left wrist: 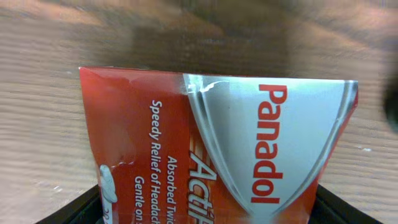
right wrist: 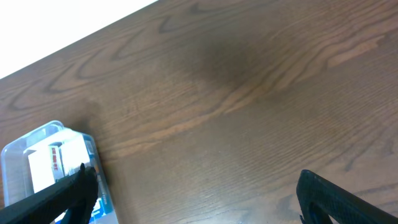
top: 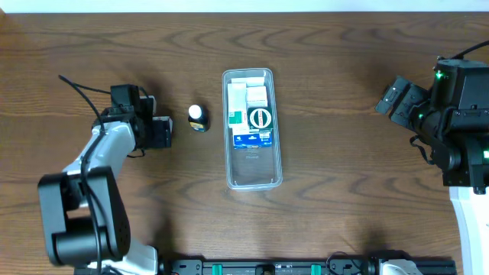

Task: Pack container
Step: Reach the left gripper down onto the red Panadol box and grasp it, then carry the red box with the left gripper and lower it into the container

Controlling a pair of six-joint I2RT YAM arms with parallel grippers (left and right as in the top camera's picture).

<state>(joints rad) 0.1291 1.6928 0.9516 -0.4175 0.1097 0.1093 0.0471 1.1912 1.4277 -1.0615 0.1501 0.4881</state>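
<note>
Next, my left gripper lets go of the red Panadol box in the bare near end of the clear container (top: 261, 166).
The container (top: 256, 169) is a long clear plastic bin at the table's middle; its far half holds several small boxes, its near end is bare. It also shows in the right wrist view (right wrist: 25, 144) at the lower left. My left gripper (top: 160, 131) is to the left of the container. In the left wrist view it (left wrist: 208, 214) is shut on a red and silver Panadol box (left wrist: 217, 143) that fills the frame above the wood. My right gripper (top: 391, 99) is far to the right, open and empty (right wrist: 199, 199) above bare wood.
A small dark bottle with a white cap (top: 198, 117) stands between my left gripper and the container. The table's far edge runs along the top of the overhead view. The arm bases are at the near left and near right.
</note>
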